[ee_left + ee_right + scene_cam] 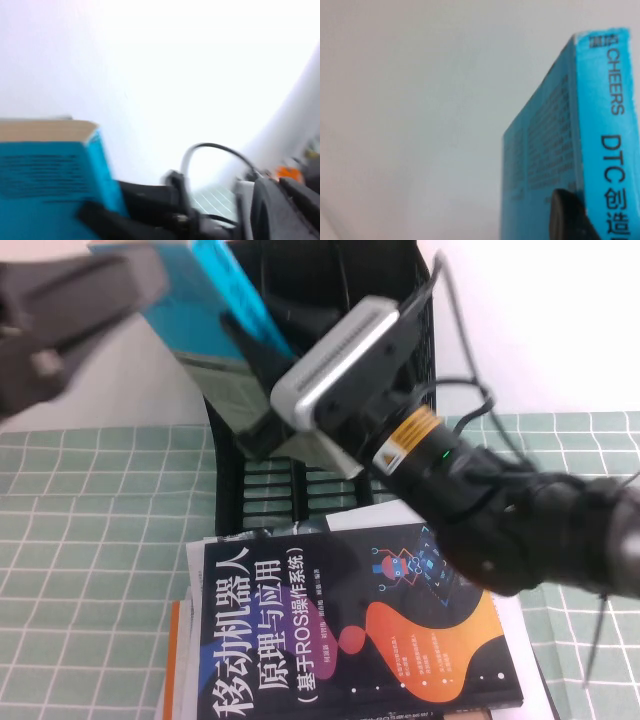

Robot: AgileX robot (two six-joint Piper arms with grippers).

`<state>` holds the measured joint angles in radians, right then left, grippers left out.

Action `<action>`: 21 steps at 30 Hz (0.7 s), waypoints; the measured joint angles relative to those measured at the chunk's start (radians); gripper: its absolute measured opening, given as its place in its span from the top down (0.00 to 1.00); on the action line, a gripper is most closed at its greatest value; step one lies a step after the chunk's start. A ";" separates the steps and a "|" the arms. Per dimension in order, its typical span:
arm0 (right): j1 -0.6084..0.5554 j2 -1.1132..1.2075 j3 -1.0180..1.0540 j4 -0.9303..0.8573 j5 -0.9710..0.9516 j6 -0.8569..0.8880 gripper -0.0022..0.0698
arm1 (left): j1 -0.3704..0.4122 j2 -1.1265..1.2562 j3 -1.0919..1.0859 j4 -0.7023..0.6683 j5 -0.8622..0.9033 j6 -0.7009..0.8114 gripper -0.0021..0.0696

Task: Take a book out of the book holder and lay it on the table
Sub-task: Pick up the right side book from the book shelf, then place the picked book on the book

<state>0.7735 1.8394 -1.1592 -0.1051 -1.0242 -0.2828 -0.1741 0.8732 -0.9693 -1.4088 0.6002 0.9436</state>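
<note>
My right gripper needs to lay the cyan and grey book, now tilted above the black book holder, down flat on top of the dark navy book (345, 618).
The book (200, 295), cyan and grey, is tilted in the air above the black book holder (300, 490), clear of its slots. My right gripper (255, 350) is shut on the book's lower part. In the right wrist view one dark fingertip (570, 215) presses the cyan cover beside the "DTC" spine (607, 150). My left gripper (60, 320) hangs blurred at the upper left, close beside the book's top corner. The left wrist view shows the book (45, 175) with cream page edges and the right arm behind it. The green gridded table (90, 540) lies below.
A dark navy book with orange shapes and a white Chinese title (350, 630) lies on a stack of papers in front of the holder. The right arm (520, 530) and its cables cross the right side. A white wall stands behind.
</note>
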 joint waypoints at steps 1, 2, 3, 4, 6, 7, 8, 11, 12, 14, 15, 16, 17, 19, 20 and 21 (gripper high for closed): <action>0.000 -0.027 0.000 0.000 0.008 -0.024 0.68 | 0.000 -0.038 0.000 0.022 -0.032 0.000 0.97; 0.000 -0.061 0.000 0.000 0.023 -0.055 0.68 | 0.000 -0.068 0.000 0.038 -0.058 0.000 0.97; 0.000 -0.095 0.000 0.000 0.049 -0.082 0.68 | 0.000 -0.105 0.000 0.057 -0.091 0.000 0.97; 0.000 -0.122 0.000 -0.002 0.074 -0.103 0.68 | 0.000 -0.143 0.000 0.075 -0.120 0.000 0.97; 0.000 -0.189 0.000 -0.011 0.159 -0.143 0.68 | 0.000 -0.212 -0.005 0.109 -0.158 0.000 0.97; 0.000 -0.223 0.000 -0.022 0.207 -0.157 0.68 | 0.000 -0.245 -0.005 0.131 -0.170 -0.002 0.97; 0.000 -0.257 0.000 -0.042 0.262 -0.172 0.68 | 0.000 -0.275 -0.007 0.155 -0.176 -0.011 0.97; 0.000 -0.346 0.000 -0.169 0.440 -0.197 0.68 | 0.000 -0.350 -0.008 0.266 -0.170 -0.096 0.97; 0.000 -0.374 0.000 -0.240 0.506 -0.197 0.68 | 0.000 -0.369 -0.008 0.314 -0.166 -0.146 0.97; 0.000 -0.418 0.000 -0.413 0.625 -0.185 0.68 | 0.000 -0.398 -0.008 0.414 -0.138 -0.247 0.97; 0.000 -0.436 0.000 -0.505 0.684 -0.149 0.68 | 0.000 -0.412 -0.008 0.470 -0.114 -0.306 0.97; 0.000 -0.444 0.000 -0.578 0.724 -0.089 0.68 | 0.000 -0.426 -0.008 0.526 -0.085 -0.364 0.97; 0.000 -0.452 0.000 -0.663 0.766 -0.012 0.68 | 0.000 -0.440 -0.005 0.568 -0.062 -0.419 0.97; 0.000 -0.454 0.002 -0.816 0.814 0.142 0.68 | 0.000 -0.470 0.017 0.655 -0.010 -0.495 0.97; 0.000 -0.449 0.008 -0.905 0.815 0.221 0.68 | 0.000 -0.483 0.041 0.687 0.005 -0.513 0.97; 0.000 -0.444 0.014 -0.994 0.801 0.289 0.68 | 0.000 -0.500 0.072 0.712 0.019 -0.530 0.97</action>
<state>0.7735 1.3958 -1.1455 -1.0995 -0.2230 0.0057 -0.1741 0.3733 -0.8971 -0.6971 0.6189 0.4133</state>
